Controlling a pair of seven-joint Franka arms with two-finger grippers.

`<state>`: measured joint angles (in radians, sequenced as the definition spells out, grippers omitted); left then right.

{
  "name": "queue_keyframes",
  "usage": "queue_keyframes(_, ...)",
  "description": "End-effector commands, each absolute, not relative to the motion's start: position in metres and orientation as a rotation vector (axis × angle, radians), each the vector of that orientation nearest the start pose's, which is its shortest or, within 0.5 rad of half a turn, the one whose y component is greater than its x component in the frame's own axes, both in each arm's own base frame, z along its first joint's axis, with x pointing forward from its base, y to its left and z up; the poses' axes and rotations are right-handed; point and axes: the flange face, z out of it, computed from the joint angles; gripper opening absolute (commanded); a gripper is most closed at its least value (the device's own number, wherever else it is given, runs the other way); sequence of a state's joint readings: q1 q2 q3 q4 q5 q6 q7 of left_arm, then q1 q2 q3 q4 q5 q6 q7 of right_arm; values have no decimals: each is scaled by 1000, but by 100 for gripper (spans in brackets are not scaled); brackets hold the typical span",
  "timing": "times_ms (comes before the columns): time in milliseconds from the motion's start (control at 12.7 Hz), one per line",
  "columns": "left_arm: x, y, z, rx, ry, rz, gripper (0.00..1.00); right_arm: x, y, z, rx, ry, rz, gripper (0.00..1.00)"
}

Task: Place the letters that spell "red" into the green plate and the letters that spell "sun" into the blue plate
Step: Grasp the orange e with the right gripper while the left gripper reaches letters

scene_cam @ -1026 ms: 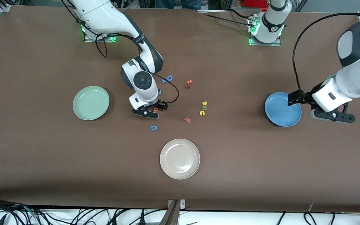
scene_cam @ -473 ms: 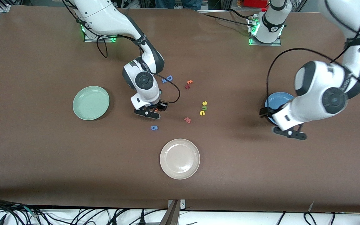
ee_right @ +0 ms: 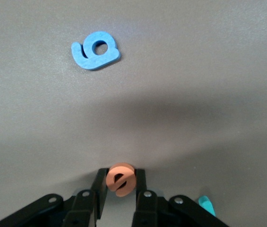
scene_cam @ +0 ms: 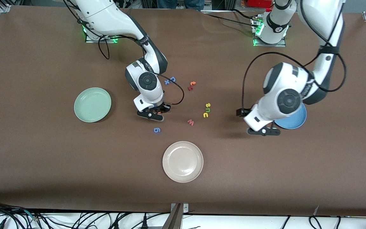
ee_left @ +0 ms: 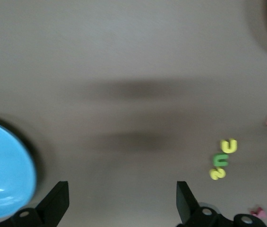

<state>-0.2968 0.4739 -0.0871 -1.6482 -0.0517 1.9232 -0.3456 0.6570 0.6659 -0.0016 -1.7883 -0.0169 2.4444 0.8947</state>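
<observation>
Next, my left gripper goes to the green n [scene_cam: 208, 110] [ee_left: 220, 160] between the yellow s and the yellow u and closes there.
My right gripper [scene_cam: 158, 112] is down at the table between the green plate [scene_cam: 92, 105] and the scattered letters. The right wrist view shows this gripper [ee_right: 120, 183] shut on the orange e [ee_right: 120, 178], which lies flat between the fingers. A teal letter's edge [ee_right: 206, 205] shows beside the gripper. My left gripper [scene_cam: 263, 131] hangs open over bare table beside the blue plate [scene_cam: 294, 122]. It holds nothing, as the left wrist view of the gripper [ee_left: 122, 201] confirms. The yellow s [scene_cam: 207, 105], green n [scene_cam: 207, 110] and yellow u [scene_cam: 205, 115] lie in a row mid-table.
A cream plate [scene_cam: 183, 161] sits nearest the front camera. A pink w [scene_cam: 191, 122] and a blue 9-like piece [scene_cam: 157, 129] lie between it and the letters. A blue D [scene_cam: 172, 79] and orange-red pieces [scene_cam: 192, 85] lie nearer the robots' bases.
The right gripper's fingers have come together on the orange e. The left arm has swung from over the blue plate toward the middle of the table, still open.
</observation>
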Motion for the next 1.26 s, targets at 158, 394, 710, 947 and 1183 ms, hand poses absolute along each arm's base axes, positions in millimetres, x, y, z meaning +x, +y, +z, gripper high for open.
queue_keyframes(158,593,-283,299,-3121,-66,296,100,532,386,212,-3180,298,-16,9)
queue_keyframes(394,549,-265,266,-3219,-62,-51,100,545,345,245,-3271,163,99,10)
queue_keyframes(710,523,-289,258,-3237,-8,-112,100,558,275,273,-3294,-80,187,10)
queue_keyframes(947,509,-320,239,-3243,-173,-99,99,559,212,285,-3282,-241,231,10)
queue_keyframes(1183,502,-337,225,-3231,-288,-79,98,563,148,273,-3190,-321,330,10)
